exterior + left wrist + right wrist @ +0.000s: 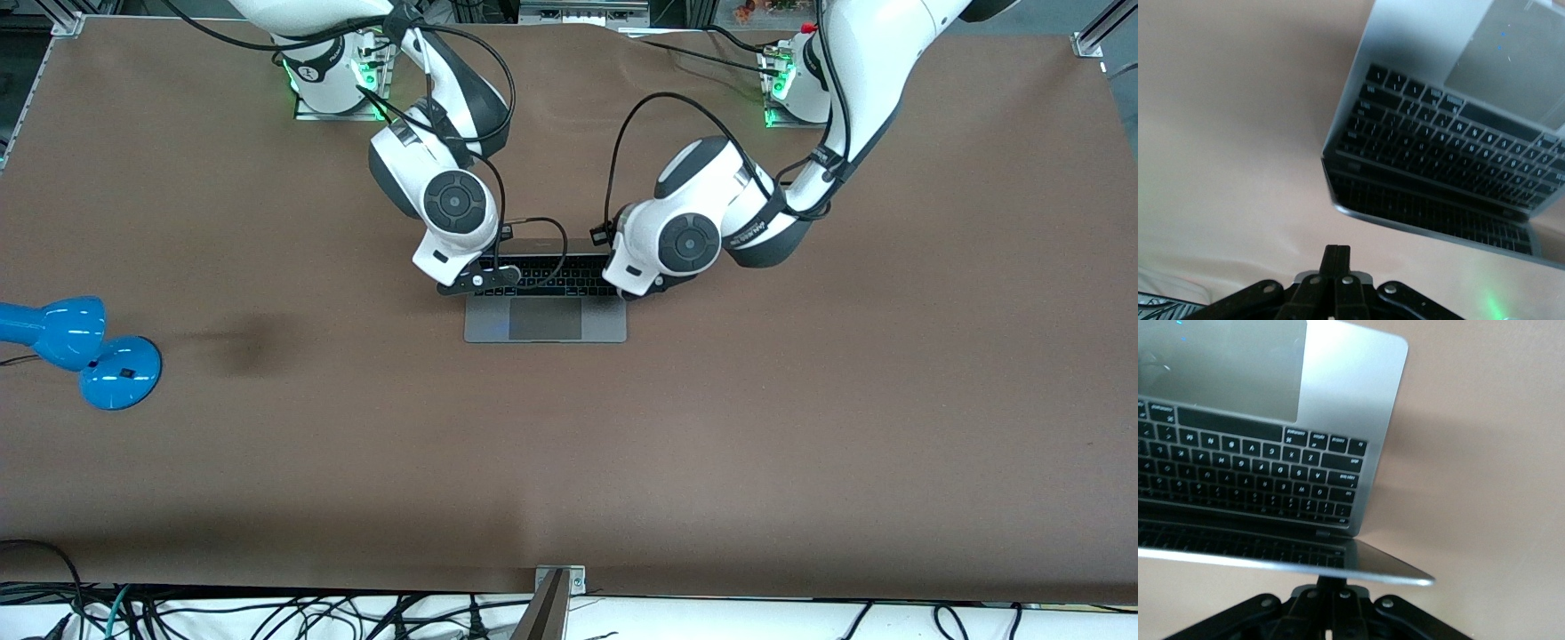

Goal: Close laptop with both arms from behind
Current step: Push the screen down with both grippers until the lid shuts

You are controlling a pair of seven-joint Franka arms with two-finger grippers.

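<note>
It's too early to open my left gripper: the grey laptop's lid still stands open, and I should first push it down with both grippers until it rests flat over the black keys and touchpad (545, 292) (1503, 115).
The slim grey laptop (545, 318) lies open in the middle of the table, its lid tilted forward over the black keys. My right gripper (478, 281) is shut and sits at the back of the lid near the corner toward the right arm's end. In the right wrist view its fingertips (1337, 581) are partly hidden by the lid's top edge (1271, 561). My left gripper (638, 288) is shut at the lid's other corner. In the left wrist view its fingertips (1336, 257) stand just clear of the lid's edge (1405, 225), with the keyboard (1438, 147) showing past it.
A blue desk lamp (84, 348) lies on the brown table (800, 427) toward the right arm's end. Cables and a metal bracket (556, 587) run along the table edge nearest the front camera. Both arm bases (329, 76) stand along the edge farthest from it.
</note>
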